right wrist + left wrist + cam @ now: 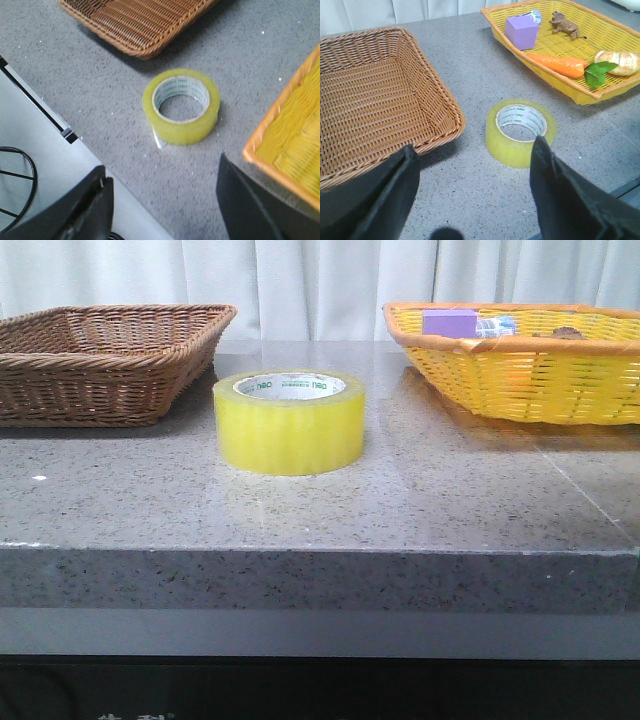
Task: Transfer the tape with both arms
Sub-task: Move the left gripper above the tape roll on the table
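I should next move my left gripper to the tape's near side point(298, 436) point(522, 156), the one facing the table's front edge, and close it there on the yellow roll.
The tape point(289, 421), a wide yellow roll with a white core and green print, lies flat on the grey stone table between two baskets. It also shows in the left wrist view point(520, 132) and the right wrist view point(181, 106). My left gripper point(475, 152) is open and empty, hanging above the table short of the tape; one finger point(555, 185) overlaps the roll's edge in view. My right gripper point(162, 175) is open and empty above the table's front edge, apart from the tape. Neither arm shows in the front view.
A brown wicker basket point(100, 360) stands empty at the back left. A yellow basket point(540, 370) at the back right holds a purple box point(521, 31), a carrot point(557, 64), a small brown toy point(563, 24) and other items. The table's front edge point(320, 552) is close.
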